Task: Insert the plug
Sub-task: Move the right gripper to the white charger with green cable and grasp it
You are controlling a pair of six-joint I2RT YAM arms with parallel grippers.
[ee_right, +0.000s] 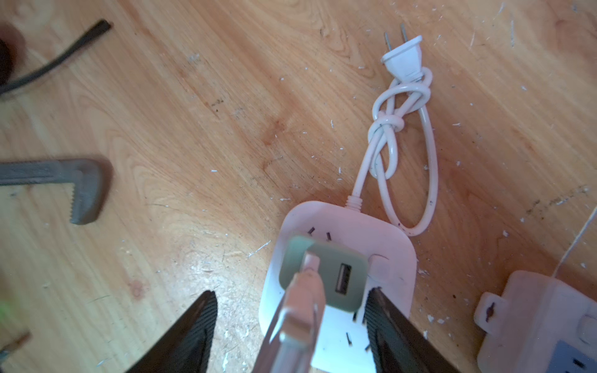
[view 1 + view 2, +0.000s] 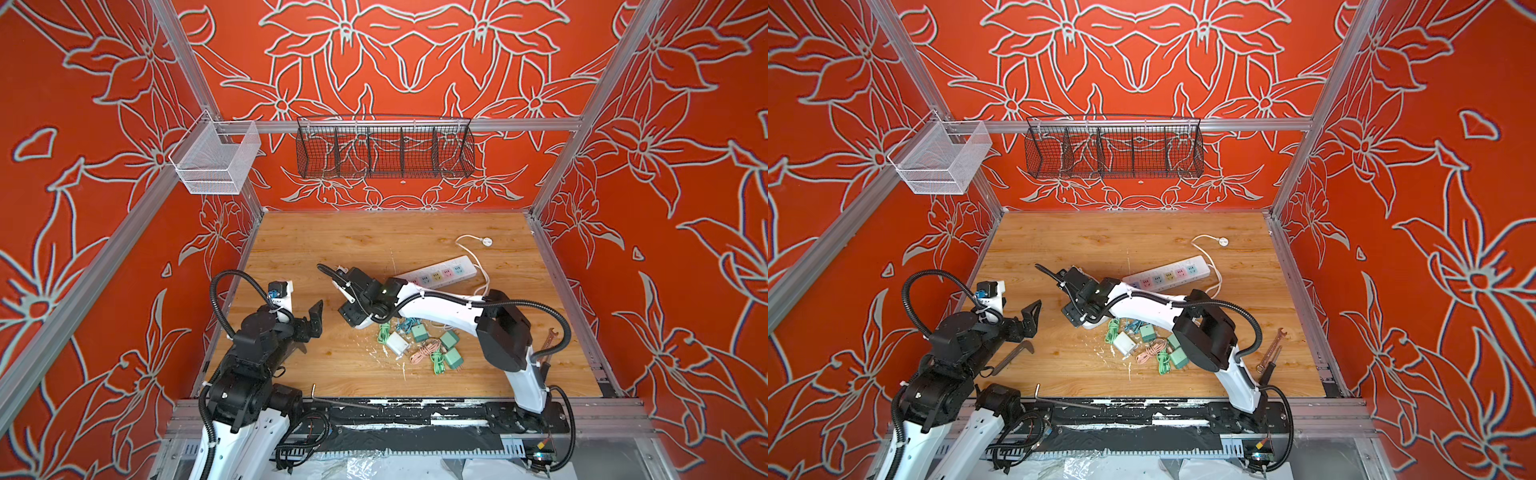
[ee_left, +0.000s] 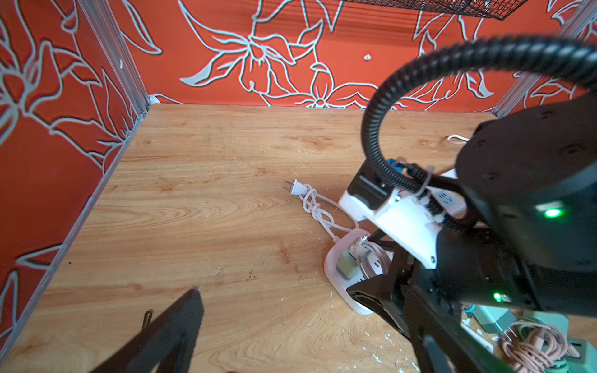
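The robot's left gripper needs to close on the white adapter (image 3: 477, 336) of the coiled green cable, which the right gripper needs to first lift from the pile.
A green plug (image 1: 326, 274) stands in a socket of the small white power strip (image 1: 381, 239), and a pink cable (image 1: 303, 310) leads out of one of its USB ports. My right gripper (image 1: 292, 300) is open, one finger well clear of the plug and the other close beside it. In both top views the right gripper (image 2: 338, 276) (image 2: 1059, 276) covers that strip. The left wrist view shows the same green plug (image 3: 347, 264) on the strip (image 3: 332, 274). My left gripper (image 3: 277, 303) (image 2: 309, 330) hangs open over bare wood to the left.
A long strip with coloured sockets (image 2: 440, 274) (image 1: 533, 323) lies behind the right arm. Loose green adapters and coiled cables (image 2: 428, 345) sit near the front. The small strip's knotted cord and plug (image 1: 403, 55) lie beside it. A pipe wrench (image 1: 74, 187), a spanner (image 2: 1271, 349) and a hex key (image 2: 332, 401) are nearby.
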